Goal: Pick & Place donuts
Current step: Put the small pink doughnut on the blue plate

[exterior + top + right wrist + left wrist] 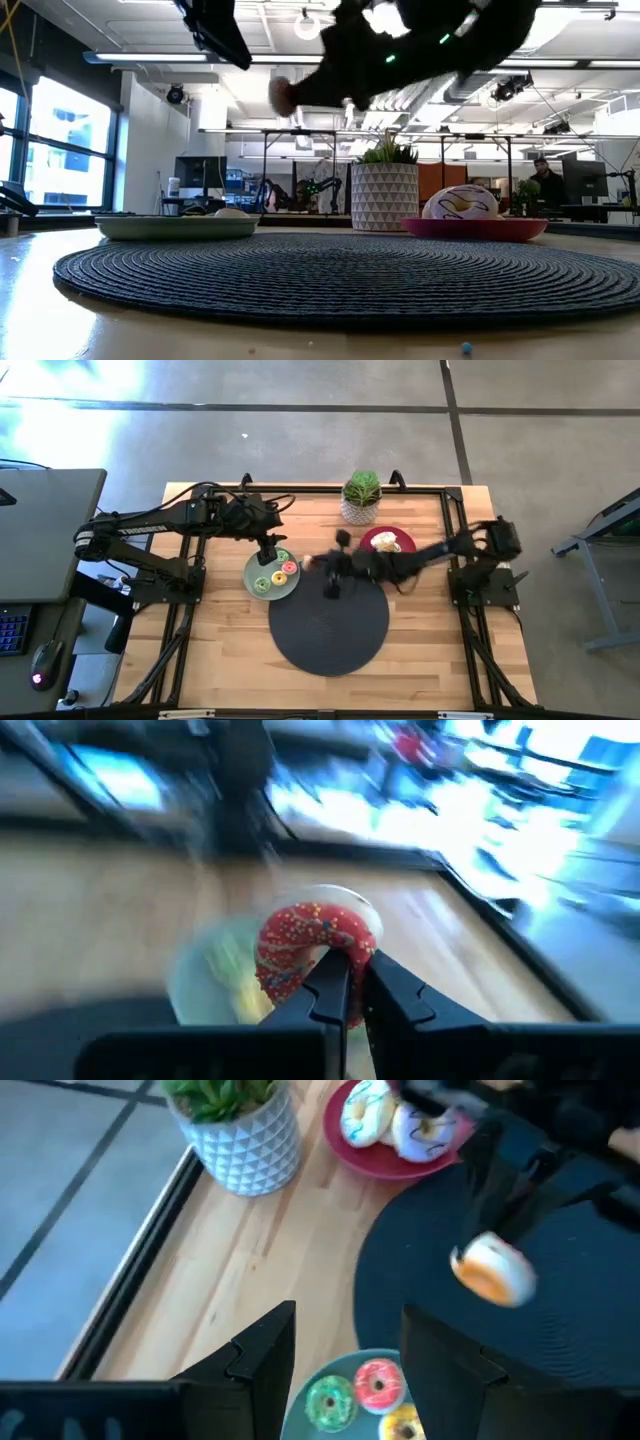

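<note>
The red-iced donut will be set down by my right gripper, which will let go of it on the sage-green plate's open spot (270, 565) between the green donuts.
My right gripper (355, 1000) is shut on a red-iced donut with sprinkles (310, 945) and carries it in the air between the dark mat and the sage-green plate (250, 572). The same donut shows blurred in the left wrist view (490, 1270) and the low view (285, 95). My left gripper (350, 1350) is open and hovers above the sage-green plate's far part, where small green (330, 1402), pink-red (378, 1383) and yellow (405, 1425) donuts lie. Two white-iced donuts (395, 1120) rest on the pink-red plate (372, 535). My right gripper pinches the donut ring's side nearest the gripper (350, 965) between its two fingers. The donut is lifted clear of the table and stands up in front of the fingertips, with its sprinkled face toward the wrist camera. The picture is blurred, but the angle of approach is low and nearly level.
A round dark woven mat (328, 618) covers the table's middle near part. A potted plant in a white patterned pot (361, 500) stands at the far edge beside the pink-red plate. Black frame rails run along the table's left and right sides. Bare wood lies near the front corners.
</note>
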